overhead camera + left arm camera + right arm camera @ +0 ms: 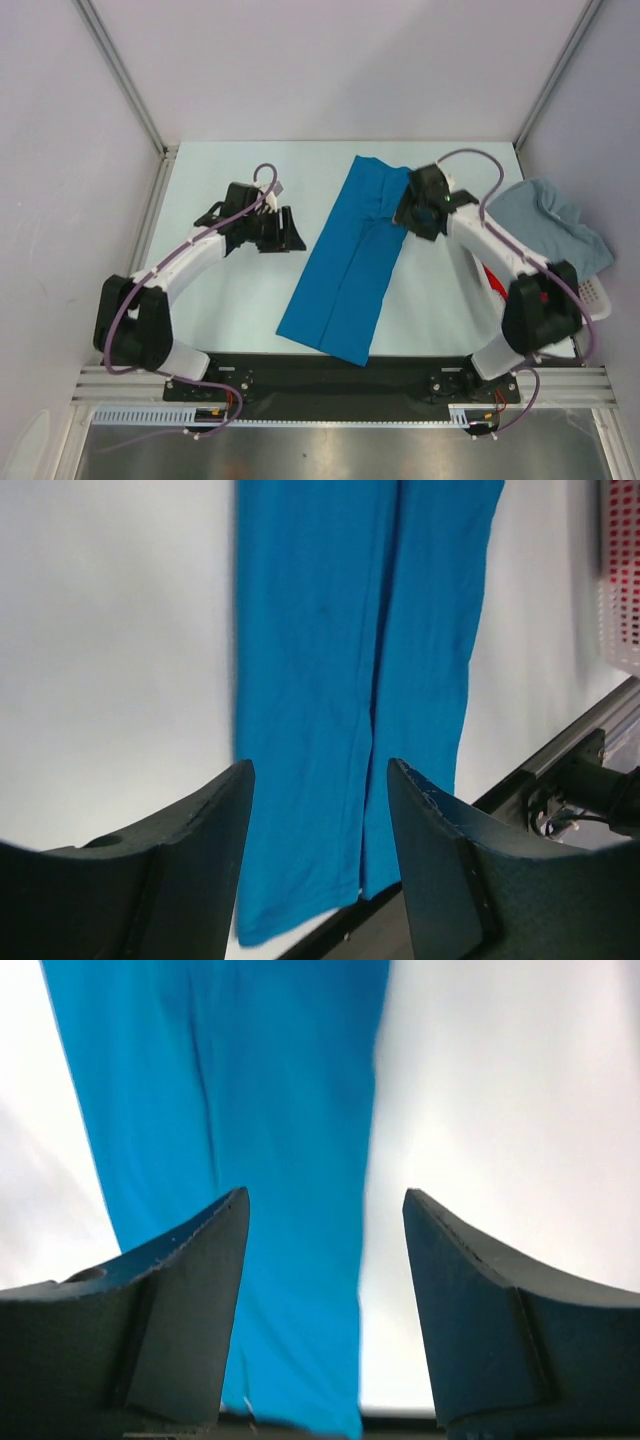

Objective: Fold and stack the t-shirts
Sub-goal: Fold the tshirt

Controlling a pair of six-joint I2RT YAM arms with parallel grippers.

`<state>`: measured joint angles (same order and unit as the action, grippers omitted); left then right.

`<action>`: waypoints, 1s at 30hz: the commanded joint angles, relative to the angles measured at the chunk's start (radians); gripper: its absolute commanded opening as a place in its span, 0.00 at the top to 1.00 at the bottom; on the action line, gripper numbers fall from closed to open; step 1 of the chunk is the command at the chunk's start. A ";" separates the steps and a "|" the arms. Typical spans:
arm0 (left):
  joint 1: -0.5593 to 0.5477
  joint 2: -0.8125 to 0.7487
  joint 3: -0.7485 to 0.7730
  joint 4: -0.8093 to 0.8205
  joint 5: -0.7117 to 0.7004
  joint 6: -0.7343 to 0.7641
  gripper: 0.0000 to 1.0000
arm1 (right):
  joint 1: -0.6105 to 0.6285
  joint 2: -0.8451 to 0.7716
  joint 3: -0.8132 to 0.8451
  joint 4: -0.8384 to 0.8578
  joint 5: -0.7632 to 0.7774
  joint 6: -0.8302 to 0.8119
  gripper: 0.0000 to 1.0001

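Note:
My left gripper should close on the near corner (281, 332) (246, 938) of the bright blue t-shirt, where the long edge facing that gripper ends.
The bright blue t-shirt (350, 260) lies flat on the table, folded into a long narrow strip that runs from the far middle to the near edge. My left gripper (295, 232) hovers just left of the strip, open and empty (320, 770), with the blue shirt (350, 680) beyond its fingers. Above the strip's far right edge, my right gripper (405, 215) is open with nothing between its fingers (325, 1200); the blue shirt (240, 1110) lies below. A pale grey-blue t-shirt (550, 225) is heaped on the right, with a bit of the red t-shirt (495, 280) under it.
A white slatted basket (595, 295) at the table's right edge holds the grey-blue and red shirts; it also shows in the left wrist view as the basket (622, 580). A black rail (330, 375) runs along the near edge. Frame posts stand at the far corners.

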<state>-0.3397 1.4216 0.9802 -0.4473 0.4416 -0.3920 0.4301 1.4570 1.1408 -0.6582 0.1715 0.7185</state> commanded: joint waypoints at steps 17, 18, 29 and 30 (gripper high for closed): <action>-0.015 0.023 0.000 0.210 0.022 0.010 0.44 | -0.244 0.788 0.792 0.071 0.141 -0.185 0.47; -0.015 0.023 -0.009 0.206 0.019 0.019 0.44 | -0.251 0.802 0.801 0.072 0.138 -0.189 0.46; -0.015 0.043 -0.014 0.210 0.043 0.021 0.45 | -0.292 0.910 0.838 0.175 0.122 -0.226 0.51; -0.015 0.046 -0.011 0.208 0.045 0.019 0.45 | -0.297 0.922 0.858 0.177 0.109 -0.232 0.53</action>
<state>-0.3470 1.4830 0.9646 -0.2565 0.4675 -0.3912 0.1444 2.3501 1.9289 -0.5335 0.2756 0.5144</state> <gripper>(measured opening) 0.556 0.488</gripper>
